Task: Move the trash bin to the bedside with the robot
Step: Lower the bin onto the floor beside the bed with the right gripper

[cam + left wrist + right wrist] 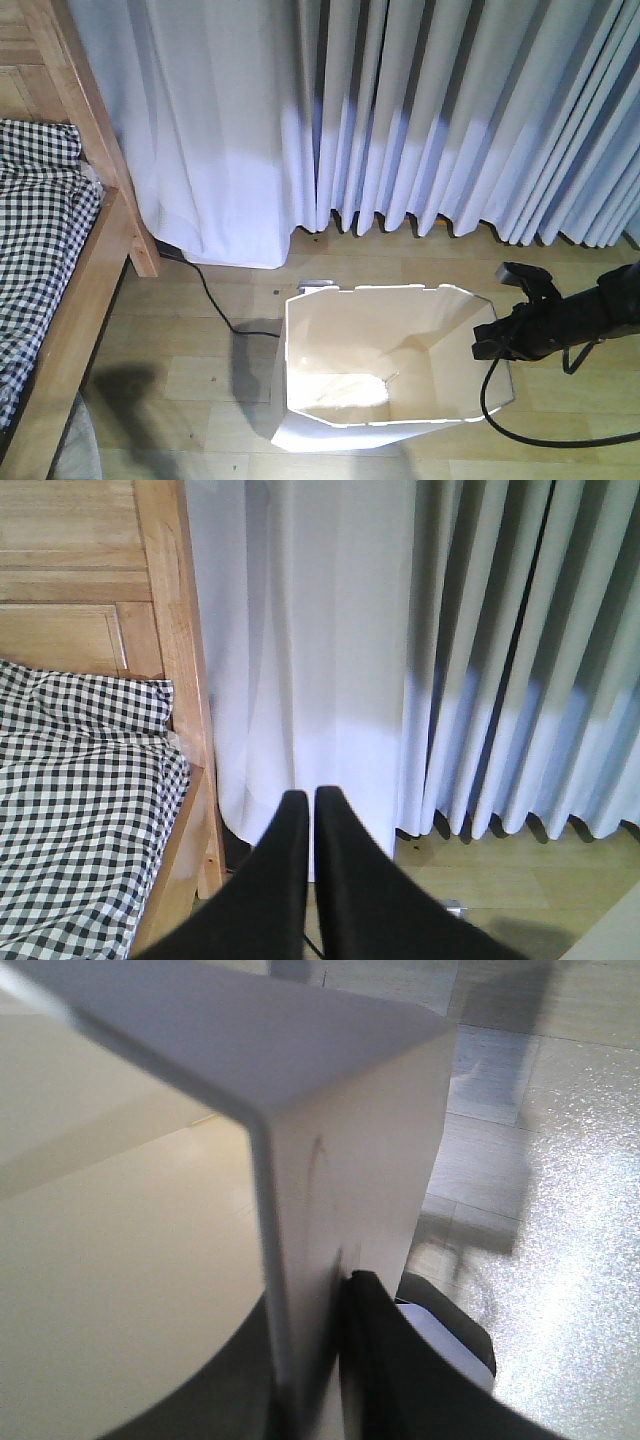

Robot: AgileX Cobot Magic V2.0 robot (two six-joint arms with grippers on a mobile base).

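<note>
Next, I release the white trash bin from my right gripper on the wooden floor (358,440) in front of the small metal fitting.
The white trash bin (380,370) is held up above the wooden floor, lidless and empty, a short way right of the bedside. The bed's wooden post (95,120) and checkered bedding (40,220) fill the left edge. My right gripper (492,345) is shut on the bin's right rim. In the right wrist view the bin wall (340,1160) sits pinched between the gripper's (310,1360) two fingers, one inside and one outside. My left gripper (305,798) is shut and holds nothing, facing the curtains, with the bed post (175,630) and bedding (80,780) off to its left.
Pale pleated curtains (450,110) hang along the back wall to the floor. A black cable (210,295) runs over the floor between bed post and bin. Another cable (500,420) loops down from the right arm. A small metal fitting (315,286) lies behind the bin.
</note>
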